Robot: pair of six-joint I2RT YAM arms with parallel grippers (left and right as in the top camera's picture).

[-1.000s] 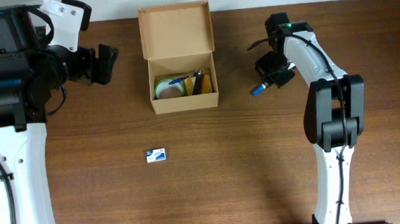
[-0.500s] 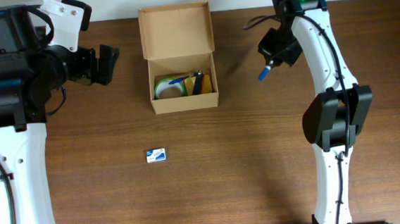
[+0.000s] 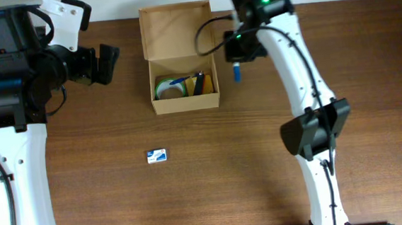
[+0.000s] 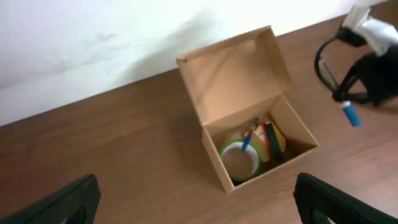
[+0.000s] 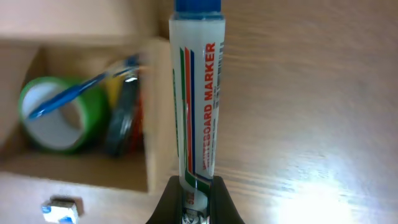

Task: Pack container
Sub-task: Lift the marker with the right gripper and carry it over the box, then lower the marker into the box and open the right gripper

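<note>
Next, my right gripper lets go of the white whiteboard marker between the blue pen and the container's back side (image 3: 177,74) (image 5: 85,68).
The tan cardboard container (image 3: 184,103) stands open at the back middle, its flap lid (image 3: 177,30) folded back. Inside lie a green tape roll (image 3: 165,89), a blue pen and dark and yellow items. It also shows in the left wrist view (image 4: 214,165) and the right wrist view (image 5: 152,155). My right gripper (image 3: 238,53) is shut on a white whiteboard marker with a blue cap (image 5: 196,99), held just right of the container's right wall, above the table. My left gripper (image 3: 105,62) is open and empty, left of the container; its fingers frame the left wrist view (image 4: 193,205).
A small white and blue eraser (image 3: 157,155) lies on the wooden table in front of the container; it also shows in the right wrist view (image 5: 61,210). A white wall runs behind the table's back edge (image 4: 93,43).
My right gripper has carried the marker from the right side of the table leftward to the container's right wall. The left arm has not moved.
</note>
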